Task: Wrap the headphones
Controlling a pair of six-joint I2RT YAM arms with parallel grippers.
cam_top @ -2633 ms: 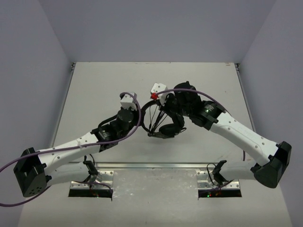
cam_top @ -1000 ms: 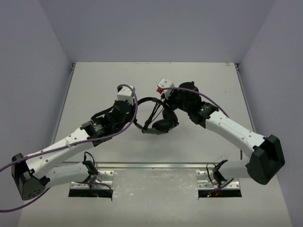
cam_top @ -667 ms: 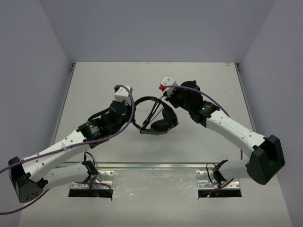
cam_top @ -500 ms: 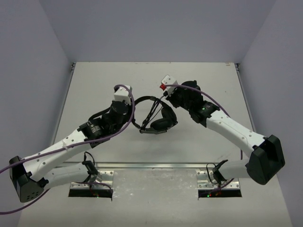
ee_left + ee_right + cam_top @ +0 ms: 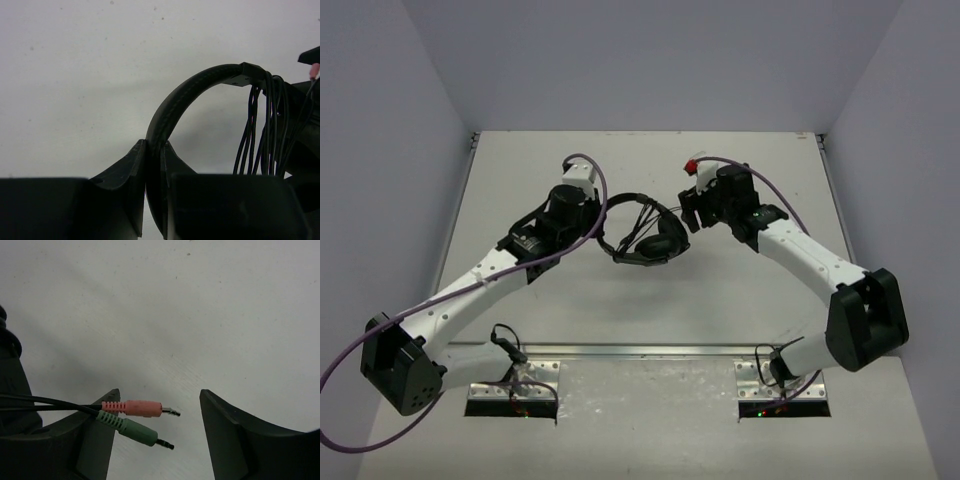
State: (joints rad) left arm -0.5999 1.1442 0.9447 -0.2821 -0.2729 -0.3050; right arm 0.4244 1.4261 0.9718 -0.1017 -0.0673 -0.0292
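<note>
The robot's left gripper should release the black headphones on the bare pale table (image 5: 678, 297) close to the metal rail.
The black headphones (image 5: 648, 238) are at the middle of the table, their thin cord (image 5: 267, 125) wound in several turns round the headband (image 5: 185, 95) near one ear cup. My left gripper (image 5: 155, 150) is shut on the headband, one finger on each side. It reaches in from the left (image 5: 600, 232). My right gripper (image 5: 159, 400) is open just right of the headphones (image 5: 686, 214). The cord's pink plug (image 5: 137, 408) and green plug (image 5: 132, 429) hang loose between its fingers, close to the left finger (image 5: 100, 425).
The pale table (image 5: 740, 290) has raised edges at left and right and a metal rail (image 5: 650, 352) along the near side. Purple robot cables (image 5: 590, 215) loop over both arms. Grey walls stand on three sides.
My right gripper has opened and let go of the cord end, and its arm has swung right and back. My left arm has carried the headphones slightly farther back.
</note>
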